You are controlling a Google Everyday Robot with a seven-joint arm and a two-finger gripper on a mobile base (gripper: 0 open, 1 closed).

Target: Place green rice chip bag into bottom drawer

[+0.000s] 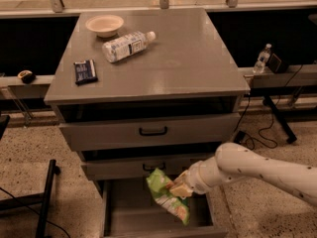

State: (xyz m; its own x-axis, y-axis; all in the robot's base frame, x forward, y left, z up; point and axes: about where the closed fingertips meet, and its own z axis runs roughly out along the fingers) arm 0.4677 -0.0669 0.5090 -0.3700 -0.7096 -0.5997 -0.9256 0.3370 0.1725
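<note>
Next, I release the green rice chip bag near the middle of the open bottom drawer [171, 206], slightly toward my arm.
The green rice chip bag [165, 194] is lime green with tan chip pictures and hangs tilted over the open bottom drawer [129, 217], its lower end down near the drawer's floor. My gripper [179, 188] reaches in from the right on a white arm [257, 170] and is shut on the bag's right side. The drawer is pulled out at the foot of the grey cabinet [148, 78], below two shallower drawers with black handles. The gripper's fingertips are in plain view against the front of the bag.
On the cabinet top lie a water bottle [126, 45], a tan bowl [104, 25] and a small dark blue packet [84, 71]. A small bottle [261, 58] stands on the ledge at right. Cables [262, 133] lie on the floor at right; a black stand leg [45, 202] at left.
</note>
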